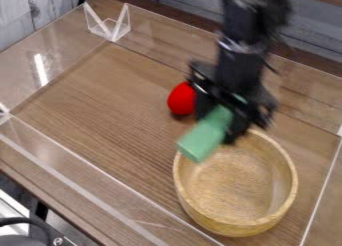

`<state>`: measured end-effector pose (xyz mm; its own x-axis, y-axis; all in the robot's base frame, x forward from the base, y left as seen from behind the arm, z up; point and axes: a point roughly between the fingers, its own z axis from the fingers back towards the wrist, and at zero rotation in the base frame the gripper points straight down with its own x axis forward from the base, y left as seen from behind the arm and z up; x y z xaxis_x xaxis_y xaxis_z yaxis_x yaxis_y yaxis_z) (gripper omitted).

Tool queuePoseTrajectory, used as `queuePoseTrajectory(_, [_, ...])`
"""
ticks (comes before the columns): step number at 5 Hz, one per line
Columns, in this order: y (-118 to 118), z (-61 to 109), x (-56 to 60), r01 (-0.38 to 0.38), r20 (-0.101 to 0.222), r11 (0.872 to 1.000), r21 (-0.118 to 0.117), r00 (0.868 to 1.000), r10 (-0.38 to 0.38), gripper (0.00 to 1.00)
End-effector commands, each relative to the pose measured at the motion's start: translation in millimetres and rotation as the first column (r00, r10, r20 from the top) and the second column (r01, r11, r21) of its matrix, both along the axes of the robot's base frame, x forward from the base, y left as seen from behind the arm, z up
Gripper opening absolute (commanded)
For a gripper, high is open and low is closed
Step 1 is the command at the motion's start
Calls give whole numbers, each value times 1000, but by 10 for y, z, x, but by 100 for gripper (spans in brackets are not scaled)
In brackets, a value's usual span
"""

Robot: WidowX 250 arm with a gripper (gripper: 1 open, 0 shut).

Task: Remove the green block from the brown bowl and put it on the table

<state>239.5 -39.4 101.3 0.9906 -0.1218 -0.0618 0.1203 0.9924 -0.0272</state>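
Note:
Next, my gripper releases the green block on the bare table (pixel 90 138) between the red fruit and the near clear side.
The green block (pixel 205 137) hangs tilted in the air, its lower end over the brown bowl's left rim. My gripper (pixel 225 118) points down and is shut on the block's upper end; the arm is blurred by motion. The brown bowl (pixel 194 196) sits on the table (pixel 94 110) at the lower right, and its inside looks bare.
A red round fruit (pixel 179 97) with a green stem lies on the table just behind and left of my gripper, partly covered by it. Low clear acrylic walls (pixel 54 150) edge the tabletop, with a clear bracket (pixel 107 23) at the far left corner.

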Motion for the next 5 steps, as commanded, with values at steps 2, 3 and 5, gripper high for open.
queuePoseTrajectory(2, [825, 123, 28, -92, 80, 996, 5, 993, 91, 0])
queuePoseTrajectory(3, [1121, -12, -66, -97, 84, 995, 13, 992, 95, 0])
queuePoseTrajectory(5, [1387, -383, -189, -74, 71, 997, 19, 995, 73, 0])
